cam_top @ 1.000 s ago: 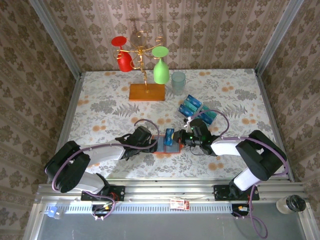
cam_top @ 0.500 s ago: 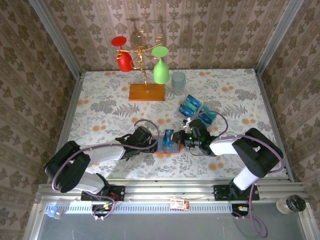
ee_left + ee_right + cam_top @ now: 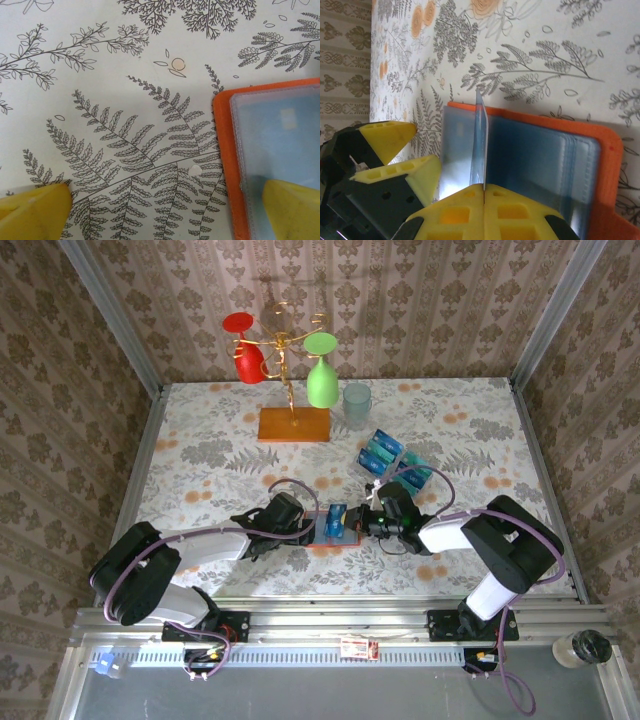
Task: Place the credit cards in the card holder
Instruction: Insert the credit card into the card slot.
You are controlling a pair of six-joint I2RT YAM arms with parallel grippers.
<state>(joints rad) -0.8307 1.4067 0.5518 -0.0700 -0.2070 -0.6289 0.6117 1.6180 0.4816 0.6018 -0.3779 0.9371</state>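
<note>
Next, I release the blue credit card from my right gripper across the card holder's middle fold [image 3: 328, 528] [image 3: 481, 155], so that it is partly inside the pocket nearest my left gripper.
The orange card holder [image 3: 333, 532] lies open on the floral cloth between my two grippers. My left gripper [image 3: 313, 525] is open wide at its left edge; one yellow fingertip [image 3: 292, 210] rests on the greyish-blue pocket [image 3: 280, 130], the other [image 3: 30, 212] on bare cloth. My right gripper [image 3: 484, 187] is shut on a blue credit card [image 3: 480, 145], held on edge over the holder's pockets [image 3: 540, 160]. More credit cards, blue [image 3: 382, 451] and teal [image 3: 417, 475], lie on the table behind the right arm.
An orange-brown wooden stand [image 3: 294, 424] with a red glass [image 3: 246, 352] and a green glass [image 3: 321, 375] stands at the back. A clear cup [image 3: 357, 403] sits beside it. Walls close in the table on three sides.
My right gripper has edged slightly left with the card, closer over the holder. The left arm has stayed put.
</note>
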